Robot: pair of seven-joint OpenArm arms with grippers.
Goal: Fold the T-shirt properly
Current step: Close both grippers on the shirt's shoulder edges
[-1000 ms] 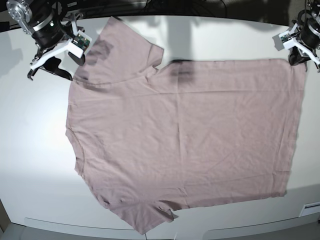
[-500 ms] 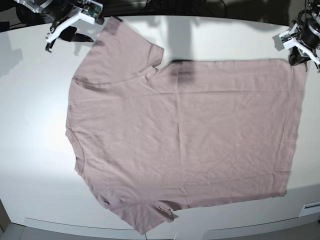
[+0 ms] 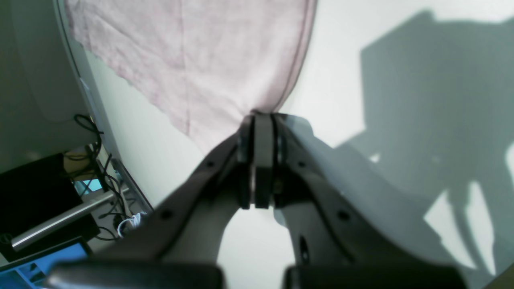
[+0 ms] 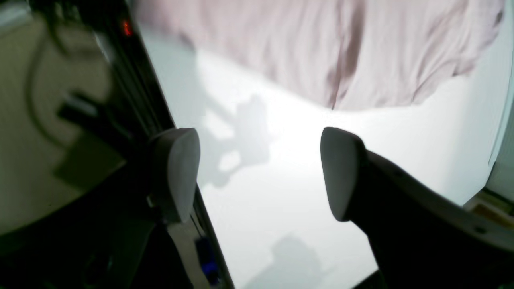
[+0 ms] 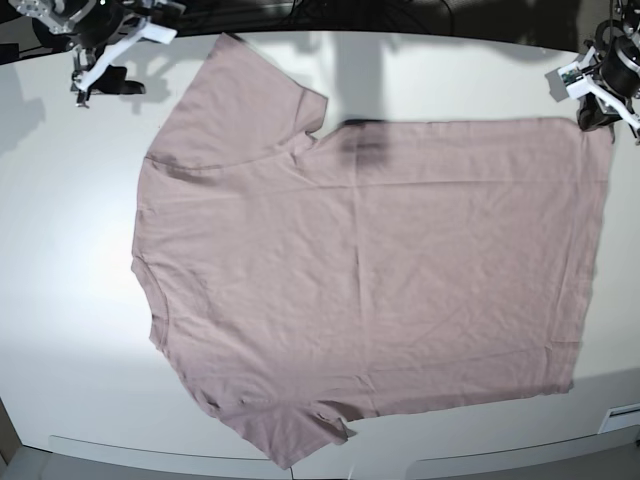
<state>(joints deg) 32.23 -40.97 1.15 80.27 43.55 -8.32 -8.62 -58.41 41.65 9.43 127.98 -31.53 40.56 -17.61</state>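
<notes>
The robot's right gripper should next move to the near sleeve's outer corner (image 5: 210, 64) (image 4: 185, 36) on the dusty-pink T-shirt and close there, next to the sleeve's open end.
The dusty-pink T-shirt (image 5: 370, 270) lies spread flat on the white table (image 5: 60, 260), its neck at the left and its hem at the right. One sleeve points to the far side, the other to the near edge. My left gripper (image 5: 597, 118) is at the shirt's far right hem corner. In the left wrist view the left gripper (image 3: 259, 118) is shut, with the shirt's corner (image 3: 209, 68) running into its tips. My right gripper (image 5: 100, 83) is open and empty over bare table, left of the far sleeve. In the right wrist view the right gripper (image 4: 257, 172) is apart from the shirt (image 4: 321, 52).
The table's near edge runs along the bottom of the base view, and the near sleeve (image 5: 300, 440) reaches almost to it. Cables and a metal bar (image 3: 68, 216) lie beyond the table edge in the left wrist view. A dark frame (image 4: 132, 72) stands beside the right gripper.
My right arm has pulled back from the far sleeve toward the table's far left corner. The left arm and the shirt have not moved.
</notes>
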